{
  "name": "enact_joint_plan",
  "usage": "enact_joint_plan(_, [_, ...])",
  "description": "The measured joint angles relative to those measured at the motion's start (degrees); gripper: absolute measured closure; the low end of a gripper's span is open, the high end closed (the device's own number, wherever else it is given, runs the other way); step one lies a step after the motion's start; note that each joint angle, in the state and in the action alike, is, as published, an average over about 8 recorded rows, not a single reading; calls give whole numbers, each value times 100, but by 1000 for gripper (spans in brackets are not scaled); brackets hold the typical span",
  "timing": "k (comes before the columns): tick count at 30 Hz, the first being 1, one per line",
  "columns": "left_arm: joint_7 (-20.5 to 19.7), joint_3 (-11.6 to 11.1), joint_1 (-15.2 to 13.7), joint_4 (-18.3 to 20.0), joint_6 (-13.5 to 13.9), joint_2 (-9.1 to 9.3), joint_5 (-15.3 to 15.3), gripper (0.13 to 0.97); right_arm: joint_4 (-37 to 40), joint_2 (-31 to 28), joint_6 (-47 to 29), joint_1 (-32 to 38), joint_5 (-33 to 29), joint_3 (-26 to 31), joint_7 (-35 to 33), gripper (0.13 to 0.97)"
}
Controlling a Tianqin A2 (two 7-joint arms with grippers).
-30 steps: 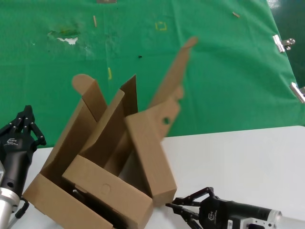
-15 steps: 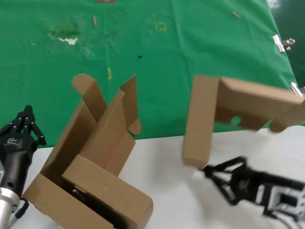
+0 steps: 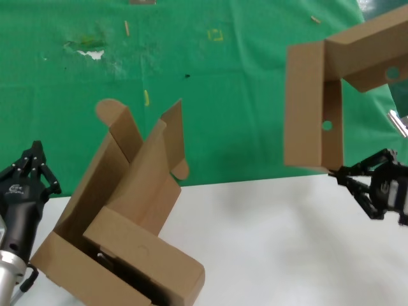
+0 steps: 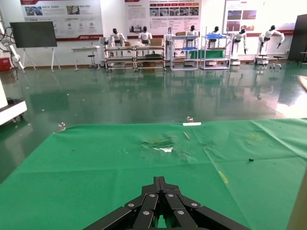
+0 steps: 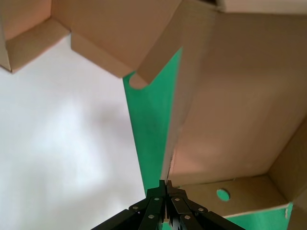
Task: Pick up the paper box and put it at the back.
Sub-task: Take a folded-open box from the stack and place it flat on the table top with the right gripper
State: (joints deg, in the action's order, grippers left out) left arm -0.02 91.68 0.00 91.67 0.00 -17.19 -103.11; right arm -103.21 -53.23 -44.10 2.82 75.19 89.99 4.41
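Note:
The robot's right gripper needs to release the paper box on the green sheet (image 3: pixel 294 113), just behind its front edge, beyond the white table.
The paper box (image 3: pixel 312 108), a small brown cardboard mailer with a round hole, hangs open in the air at the right, over the front edge of the green sheet (image 3: pixel 223 95). My right gripper (image 3: pixel 333 172) is shut on the box's lower edge. The right wrist view shows its tips (image 5: pixel 166 184) pinching a thin wall of the box (image 5: pixel 225 120), with the hole beside them. My left gripper (image 3: pixel 35 150) is shut and empty, parked at the left beside the large carton; in the left wrist view (image 4: pixel 160 181) it points over the green sheet (image 4: pixel 96 167).
A larger brown carton (image 3: pixel 127 185) with tall flaps lies tilted at the front left on the white table (image 3: pixel 287 242), with a similar brown box (image 3: pixel 143 255) in it. A scuffed whitish patch (image 3: pixel 92 53) marks the sheet's far left. A metal clip (image 3: pixel 396 121) sits at its right edge.
My right gripper has lifted the paper box out of the large carton and carried it up and to the right. The left arm has not moved.

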Motion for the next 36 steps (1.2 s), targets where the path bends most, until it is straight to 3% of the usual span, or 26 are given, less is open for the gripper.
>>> enact_joint_plan(4, [0,0,0,0,0,0,0,957,-260,39,-894,655,-1150,295,1144,957])
enact_joint_plan(8, [0,0,0,0,0,0,0,957,-266,154,-1873,1494,-2251,991,2163,957])
enact_joint_plan(13, [0,0,0,0,0,0,0,957,-165,561,-3045,2394,-3472,1808,2946,958])
enact_joint_plan(20, [0,0,0,0,0,0,0,957,190,1367,-4155,3398,-4791,2933,3343,958])
enact_joint_plan(27, [0,0,0,0,0,0,0,957,819,1899,-4516,4194,-5420,4090,3553,958])
enact_joint_plan(36, [0,0,0,0,0,0,0,957,1705,2575,-4418,4511,-6334,4563,3488,958])
